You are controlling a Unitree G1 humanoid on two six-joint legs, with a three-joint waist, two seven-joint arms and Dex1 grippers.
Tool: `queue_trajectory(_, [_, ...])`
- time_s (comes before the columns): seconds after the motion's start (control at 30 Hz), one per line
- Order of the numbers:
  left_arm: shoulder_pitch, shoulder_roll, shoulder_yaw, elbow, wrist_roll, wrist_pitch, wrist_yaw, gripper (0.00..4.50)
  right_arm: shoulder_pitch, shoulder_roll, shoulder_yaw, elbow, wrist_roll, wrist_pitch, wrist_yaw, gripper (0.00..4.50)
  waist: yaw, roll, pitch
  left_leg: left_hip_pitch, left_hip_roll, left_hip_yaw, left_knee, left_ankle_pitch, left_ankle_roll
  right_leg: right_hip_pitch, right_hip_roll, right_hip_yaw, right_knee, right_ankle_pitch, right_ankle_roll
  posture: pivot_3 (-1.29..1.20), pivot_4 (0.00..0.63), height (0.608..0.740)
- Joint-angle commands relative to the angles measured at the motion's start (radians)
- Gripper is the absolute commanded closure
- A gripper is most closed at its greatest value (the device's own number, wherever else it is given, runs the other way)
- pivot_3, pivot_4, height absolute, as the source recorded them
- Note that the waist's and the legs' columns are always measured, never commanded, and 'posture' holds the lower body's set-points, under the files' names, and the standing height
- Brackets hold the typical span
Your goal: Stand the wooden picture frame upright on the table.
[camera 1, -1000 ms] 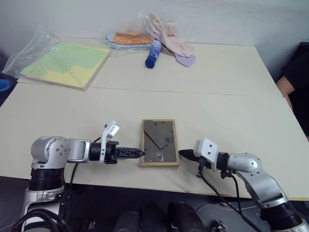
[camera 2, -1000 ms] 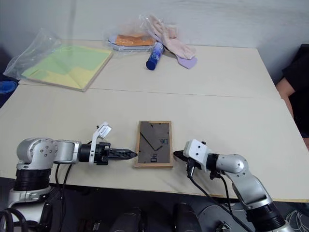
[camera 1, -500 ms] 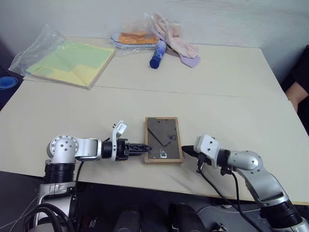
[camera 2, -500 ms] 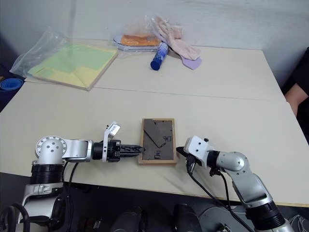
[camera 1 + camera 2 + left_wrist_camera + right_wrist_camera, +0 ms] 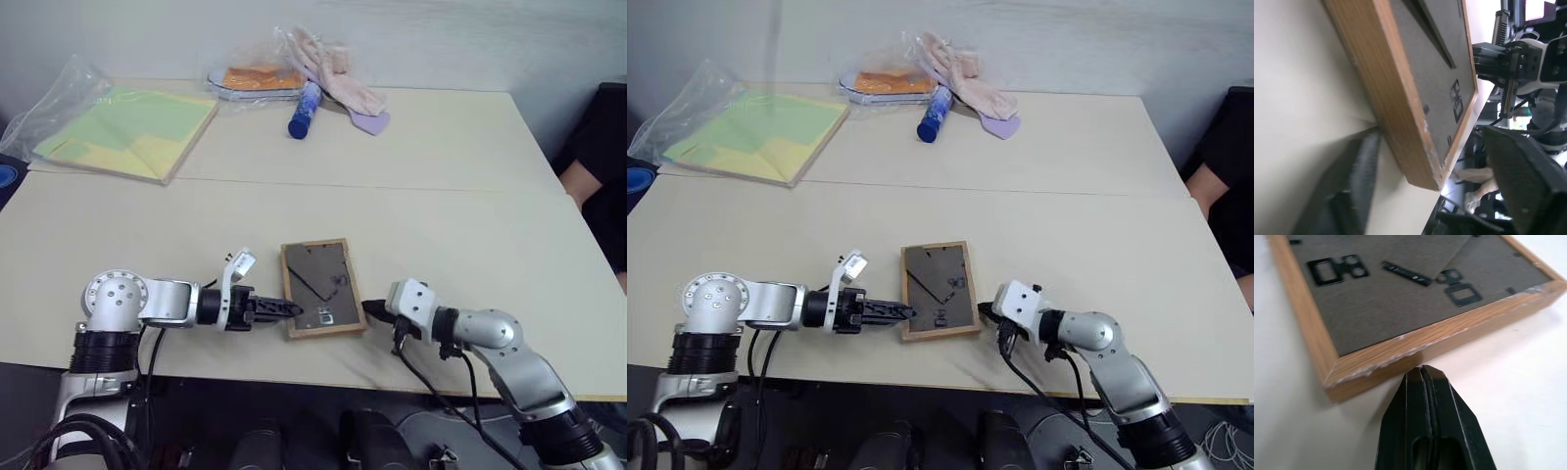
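Observation:
The lower finger of my left gripper is beside the flat picture frame's wooden edge. I need to slide that finger under it and grip the picture frame's corner [image 5: 1418, 174] before I lift.
The wooden picture frame [image 5: 318, 284] lies flat on the table [image 5: 441, 215] near its front edge, dark back and folded stand facing up. My left gripper [image 5: 292, 309] is open at the frame's lower left corner. In the left wrist view one finger [image 5: 1352, 191] lies on the table against the frame's wooden edge [image 5: 1396, 98] and the other [image 5: 1528, 181] hangs over the back. My right gripper [image 5: 369, 309] is shut, its tip [image 5: 1422, 369] right at the frame's right edge [image 5: 1449, 333] near the lower corner.
At the far left lies a flat board with a green-yellow sheet [image 5: 132, 127] in a plastic bag. A blue bottle [image 5: 302, 110], a plate with something orange [image 5: 260, 78] and pink cloth [image 5: 338, 73] sit at the back. A person [image 5: 600, 157] is at the right edge.
The camera has shifted. My left gripper has come in from just left of the frame to its lower left corner. The frame has turned slightly. The right gripper stays at the right edge.

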Motion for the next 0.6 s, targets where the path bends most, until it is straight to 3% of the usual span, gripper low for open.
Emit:
queue_trajectory(0.03, [0.016,0.074,-0.032,-0.005,-0.088,-0.003,0.037,0.20,0.014,-0.022,-0.010,-0.056,0.014,-0.016,0.015,4.50,-0.003,0.000,0.000,0.000,0.000,0.000,0.000,0.000,0.000,0.000,0.000,0.000,0.000,0.000,0.000,0.00,0.150,0.740])
queue_trajectory(0.13, [0.032,0.089,-0.053,-0.005,-0.172,-0.003,0.078,0.20,0.022,-0.026,-0.015,-0.071,0.017,-0.009,0.018,4.50,-0.004,0.000,0.000,0.000,0.000,0.000,0.000,0.000,0.000,0.000,-0.001,0.000,0.000,0.000,0.000,0.00,0.150,0.740])
queue_trajectory(0.43, [0.026,-0.096,-0.072,0.078,-0.274,-0.060,0.289,0.20,-0.002,-0.018,0.024,-0.074,0.003,-0.001,0.022,4.50,0.025,0.000,0.000,0.000,-0.003,-0.001,0.001,-0.001,0.002,0.001,-0.004,0.000,-0.001,0.000,0.000,0.00,0.150,0.740])
queue_trajectory(0.6, [0.019,-0.126,-0.087,0.104,-0.354,-0.107,0.369,0.20,-0.012,-0.021,0.033,-0.064,-0.004,-0.005,0.016,4.50,0.038,0.000,0.000,0.000,-0.003,-0.001,0.001,-0.001,0.002,0.001,-0.004,0.000,-0.002,0.000,0.000,0.00,0.150,0.740])
